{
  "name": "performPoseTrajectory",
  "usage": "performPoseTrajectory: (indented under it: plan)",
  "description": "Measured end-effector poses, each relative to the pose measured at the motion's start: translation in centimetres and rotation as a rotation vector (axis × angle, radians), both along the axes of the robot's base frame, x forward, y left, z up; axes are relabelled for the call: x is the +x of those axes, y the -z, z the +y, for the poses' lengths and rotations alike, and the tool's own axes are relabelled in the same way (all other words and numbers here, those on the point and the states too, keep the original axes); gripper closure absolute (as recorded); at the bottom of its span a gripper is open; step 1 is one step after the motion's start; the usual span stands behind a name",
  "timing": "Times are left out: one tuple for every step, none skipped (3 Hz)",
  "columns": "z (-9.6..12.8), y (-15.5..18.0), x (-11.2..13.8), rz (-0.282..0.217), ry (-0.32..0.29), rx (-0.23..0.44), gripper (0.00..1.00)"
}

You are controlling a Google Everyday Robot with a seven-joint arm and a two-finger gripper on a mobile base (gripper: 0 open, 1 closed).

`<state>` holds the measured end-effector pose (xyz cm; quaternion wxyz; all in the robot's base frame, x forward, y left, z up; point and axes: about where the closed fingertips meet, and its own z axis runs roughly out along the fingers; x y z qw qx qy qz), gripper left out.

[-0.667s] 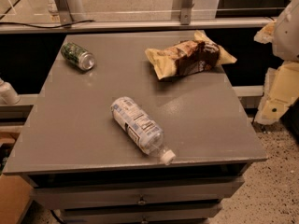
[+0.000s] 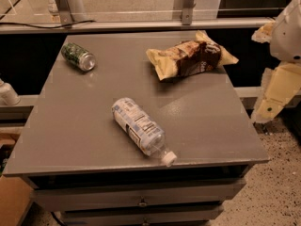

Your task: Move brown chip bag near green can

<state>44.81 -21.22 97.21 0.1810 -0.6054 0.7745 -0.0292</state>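
The robot's gripper will close on the dark middle [image 2: 194,53] of the brown chip bag, between the pale yellow ends of the bag.
The brown chip bag [image 2: 190,59] lies crinkled at the back right of the grey table [image 2: 84,126], dark brown in the middle with pale yellow ends. The green can [image 2: 77,56] lies on its side at the back left, its silver end facing the front right. The two are far apart across the table. My gripper [image 2: 276,94] hangs off the table's right edge, beside the table and to the right of and higher than the bag. It holds nothing that I can see.
A clear plastic bottle [image 2: 140,128] with a white-blue label and white cap lies on its side at the front middle of the table. A rail [image 2: 141,26] runs behind the table. Drawers [image 2: 141,197] sit under the tabletop.
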Motion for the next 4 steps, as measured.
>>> performPoseTrajectory:
  plan:
    - [0.2,1.6,2.6,-0.060,0.009,0.037,0.00]
    - [0.9,2.7,6.1,-0.133,0.007,0.069,0.00]
    - [2.2,3.2,10.7,-0.206,-0.003,0.107,0.00]
    - [3.7,3.8,15.0,-0.258,-0.026,0.116,0.00]
